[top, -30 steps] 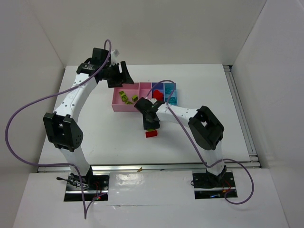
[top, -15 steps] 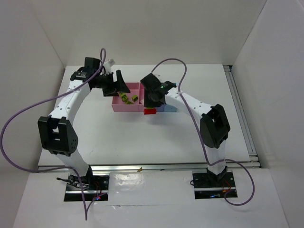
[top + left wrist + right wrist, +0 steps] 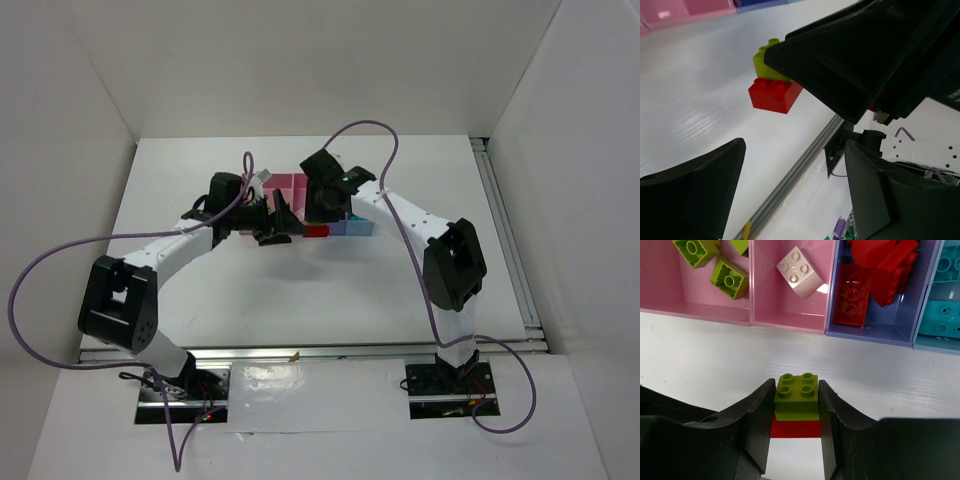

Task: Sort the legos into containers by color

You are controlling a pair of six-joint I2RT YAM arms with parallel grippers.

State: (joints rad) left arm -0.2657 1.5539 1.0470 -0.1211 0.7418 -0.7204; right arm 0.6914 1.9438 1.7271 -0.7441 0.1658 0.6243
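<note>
Next, I let go of the yellow-green lego with my right gripper in the pink bin holding yellow-green legos (image 3: 283, 209) (image 3: 735, 277), near the bin of the whitish lego.
My right gripper (image 3: 796, 405) is shut on a yellow-green lego (image 3: 796, 395) that sits on top of a red lego (image 3: 796, 428), held just in front of the containers (image 3: 790, 325). The left pink bin holds yellow-green legos (image 3: 729, 277). The second pink bin holds a whitish lego (image 3: 799, 271). The dark blue bin holds red legos (image 3: 852, 297), and the light blue bin holds teal legos (image 3: 942, 320). My left gripper (image 3: 795, 190) is open and empty, facing the stacked red lego (image 3: 772, 95) from close by. In the top view the red lego (image 3: 317, 231) shows between the left gripper (image 3: 288, 222) and the right gripper (image 3: 322, 216).
The containers (image 3: 288, 184) stand mid-table, mostly covered by both arms in the top view. White walls enclose the table on three sides. A metal rail (image 3: 505, 230) runs along the right edge. Purple cables (image 3: 60, 250) loop over the left side.
My right gripper carried the red and yellow-green stack from the table's middle up to the front of the bins. My left arm swung from behind the bins round to their front, beside the stack.
</note>
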